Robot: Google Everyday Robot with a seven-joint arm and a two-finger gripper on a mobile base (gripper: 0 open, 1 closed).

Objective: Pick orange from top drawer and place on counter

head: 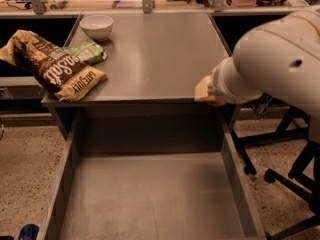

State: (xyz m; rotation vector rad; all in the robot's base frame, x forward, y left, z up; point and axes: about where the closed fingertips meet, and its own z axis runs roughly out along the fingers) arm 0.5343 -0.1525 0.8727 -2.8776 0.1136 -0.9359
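Note:
My gripper is to release the orange on the bare counter top [172, 76], and it will do so a little behind the middle of the counter top's front edge.
The orange [216, 103] shows only as a small bright sliver under my gripper [206, 95], which is shut on it. The gripper is held at the counter's front right corner, about level with the counter [150, 54] top and above the back right of the top drawer [150, 199]. The drawer is pulled fully open below the counter, and its flat grey bottom is bare. My white arm [270, 59] reaches in from the right and hides most of the gripper and the fruit.
A white bowl [97, 26] stands at the counter's back left. A brown snack bag [55, 66] and a green packet [87, 51] lie on the left side. Black chair legs [280, 149] stand right of the drawer. A blue object [27, 231] lies on the floor at the bottom left.

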